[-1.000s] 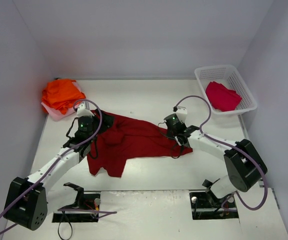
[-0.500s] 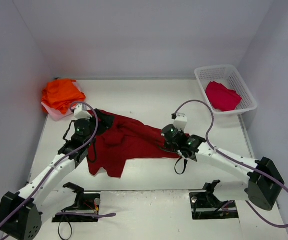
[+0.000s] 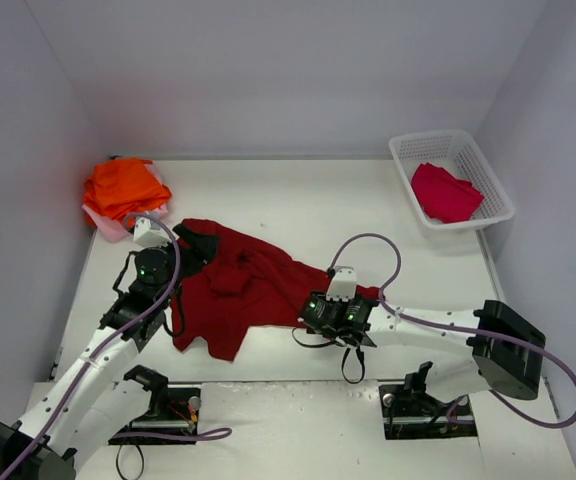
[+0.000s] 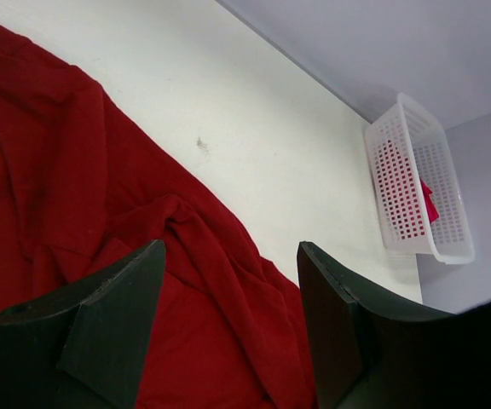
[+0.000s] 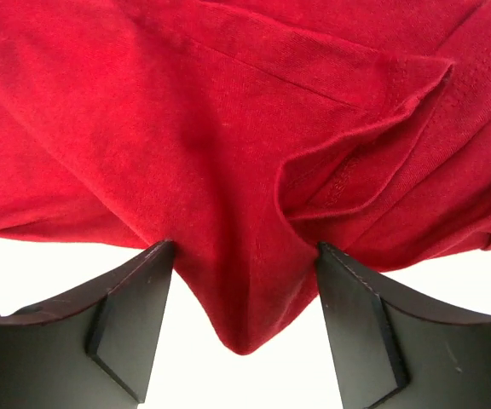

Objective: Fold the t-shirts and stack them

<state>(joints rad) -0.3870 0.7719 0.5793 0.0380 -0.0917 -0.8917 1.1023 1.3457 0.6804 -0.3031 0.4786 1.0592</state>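
My right gripper needs to pinch the loose layer (image 5: 361, 136) beside the dark red t-shirt's pointed fold, which sticks out past its near edge, and pull toward the basket.
A large dark red t-shirt (image 3: 243, 285) lies crumpled mid-table. My left gripper (image 3: 182, 258) hovers open at its left edge; in the left wrist view its fingers (image 4: 230, 251) straddle rumpled red cloth (image 4: 75, 170) without pinching it. My right gripper (image 3: 308, 318) sits at the shirt's near right edge, open, and a pointed fold of the shirt (image 5: 245, 315) lies loose between its fingers (image 5: 244, 249). Bright orange t-shirts (image 3: 123, 188) are piled on a pale pink one (image 3: 106, 224) at the back left. A crimson t-shirt (image 3: 445, 192) lies in the basket.
The white lattice basket (image 3: 496, 205) stands at the back right, also seen in the left wrist view as the basket (image 4: 416, 162). Grey walls close in the table on three sides. The arm bases and their cables sit along the near edge.
My right gripper slid left and toward the near edge along the red shirt, then went from shut to open, leaving the cloth fold loose. My left gripper drew back a little to the left.
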